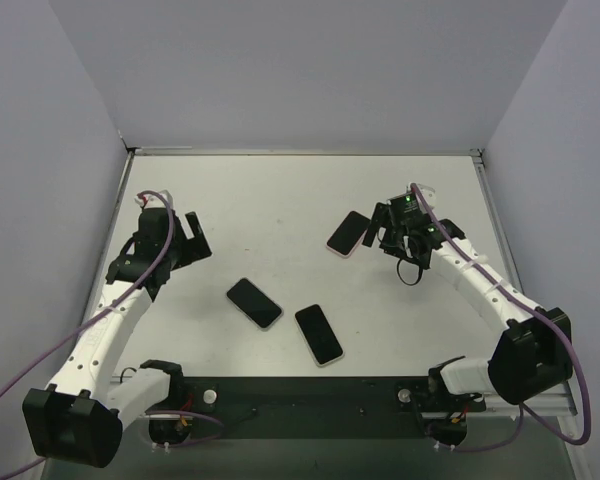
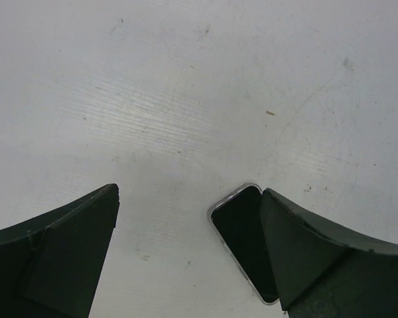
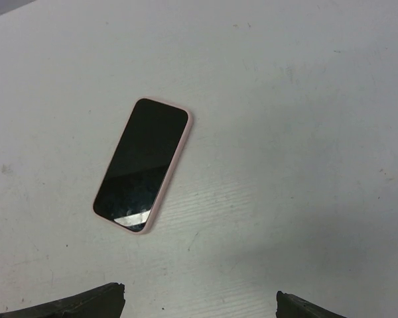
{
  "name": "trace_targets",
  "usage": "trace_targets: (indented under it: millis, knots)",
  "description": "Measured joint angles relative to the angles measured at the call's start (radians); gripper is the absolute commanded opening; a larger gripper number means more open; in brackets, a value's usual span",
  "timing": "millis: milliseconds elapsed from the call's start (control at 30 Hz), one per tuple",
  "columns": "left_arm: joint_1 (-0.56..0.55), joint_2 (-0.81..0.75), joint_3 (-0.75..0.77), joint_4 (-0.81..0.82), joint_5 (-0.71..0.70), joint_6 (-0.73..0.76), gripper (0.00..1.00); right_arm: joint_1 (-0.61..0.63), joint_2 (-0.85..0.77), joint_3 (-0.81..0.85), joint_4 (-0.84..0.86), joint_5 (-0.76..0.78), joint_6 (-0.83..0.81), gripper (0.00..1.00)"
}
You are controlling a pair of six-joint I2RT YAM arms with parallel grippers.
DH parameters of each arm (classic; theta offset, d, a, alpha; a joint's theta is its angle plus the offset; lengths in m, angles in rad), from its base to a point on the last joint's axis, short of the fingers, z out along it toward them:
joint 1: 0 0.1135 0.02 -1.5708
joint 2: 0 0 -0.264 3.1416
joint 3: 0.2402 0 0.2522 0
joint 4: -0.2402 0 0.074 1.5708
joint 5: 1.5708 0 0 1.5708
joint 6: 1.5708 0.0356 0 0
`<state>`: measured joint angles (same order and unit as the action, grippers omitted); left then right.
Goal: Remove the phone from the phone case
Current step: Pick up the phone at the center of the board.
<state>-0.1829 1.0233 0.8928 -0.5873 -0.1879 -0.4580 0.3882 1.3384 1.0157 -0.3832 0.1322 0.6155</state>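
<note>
I move my right gripper to the pink-cased phone next and close it on the middle of its long sides (image 1: 350, 230) (image 3: 144, 161).
Three phones lie face up on the white table. One in a pink case (image 1: 348, 233) lies at the right, also in the right wrist view (image 3: 142, 164). One in a clear case (image 1: 254, 302) lies mid-table, partly behind the right finger in the left wrist view (image 2: 244, 235). A third (image 1: 319, 334) lies near the front. My left gripper (image 1: 192, 240) is open and empty, above the table left of the clear-cased phone. My right gripper (image 1: 383, 229) is open and empty, just right of the pink-cased phone; only its fingertips (image 3: 86, 306) show in the right wrist view.
Grey walls enclose the table on the left, back and right. A black rail (image 1: 310, 395) with the arm bases runs along the near edge. A purple cable (image 1: 65, 345) hangs along each arm.
</note>
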Motion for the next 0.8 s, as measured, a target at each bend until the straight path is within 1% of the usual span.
trace_targets:
  millis: [233,367,467,600,700,800]
  knots:
    - [0.0,0.013,0.013,-0.041,-0.042,-0.001,0.97,0.008,0.001,0.015,-0.024,0.044,0.048,0.99]
    - [0.0,0.03,0.021,-0.058,-0.047,-0.002,0.97,0.03,0.043,0.101,-0.071,0.089,0.071,0.99]
    - [0.0,0.047,0.027,-0.063,-0.045,-0.008,0.97,0.058,0.122,0.204,-0.102,0.139,0.091,1.0]
    - [0.0,0.077,0.043,-0.08,-0.035,-0.02,0.97,0.097,0.28,0.383,-0.171,0.206,0.119,1.0]
    - [0.0,0.084,0.045,-0.09,-0.026,-0.029,0.97,0.111,0.397,0.493,-0.202,0.224,0.148,1.0]
    - [0.0,0.084,0.047,-0.103,-0.023,-0.031,0.97,0.115,0.49,0.558,-0.232,0.226,0.179,1.0]
